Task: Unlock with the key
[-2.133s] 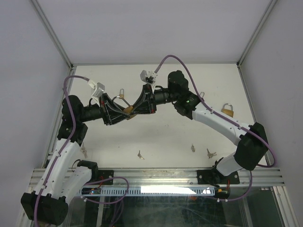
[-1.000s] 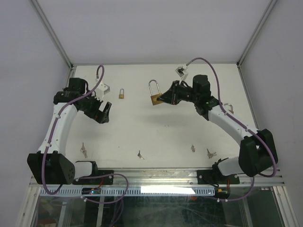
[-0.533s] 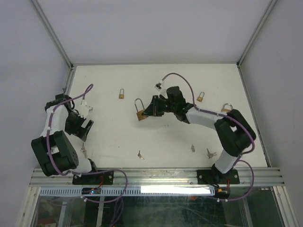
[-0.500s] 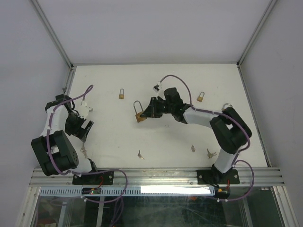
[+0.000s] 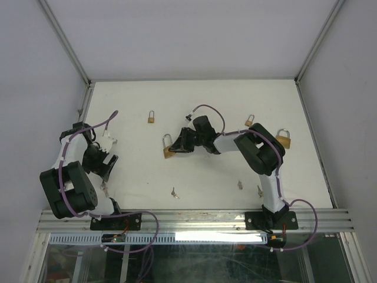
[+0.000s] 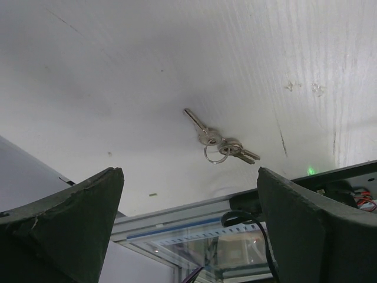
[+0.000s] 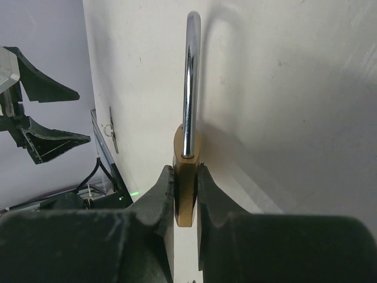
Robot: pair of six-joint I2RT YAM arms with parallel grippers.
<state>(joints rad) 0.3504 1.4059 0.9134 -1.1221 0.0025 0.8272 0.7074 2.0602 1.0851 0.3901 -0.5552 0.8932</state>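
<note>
Next, my right gripper lets go of the brass padlock between the small back padlock and the keys (image 5: 162, 152), well back from the front edge.
My right gripper (image 5: 177, 146) is shut on the brass body of a padlock (image 5: 168, 151) left of the table's middle. In the right wrist view the padlock (image 7: 187, 171) sits edge-on between the fingers (image 7: 154, 200), its steel shackle (image 7: 191, 71) pointing away, closed. My left gripper (image 5: 105, 163) hangs open at the near left, holding nothing. A bunch of keys (image 6: 219, 145) on a ring lies on the white table just beyond my left gripper (image 6: 188, 177), well apart from its jaws.
Three other brass padlocks lie on the table: one at the back left (image 5: 152, 117), two at the right (image 5: 250, 121) (image 5: 283, 138). More keys lie near the front edge (image 5: 174, 192) (image 5: 240, 185) (image 5: 259, 190). An aluminium rail (image 5: 194, 219) runs along the front.
The right arm has carried the padlock down to the table, folding in on itself. The left arm has drawn back to the near-left corner, over the keys.
</note>
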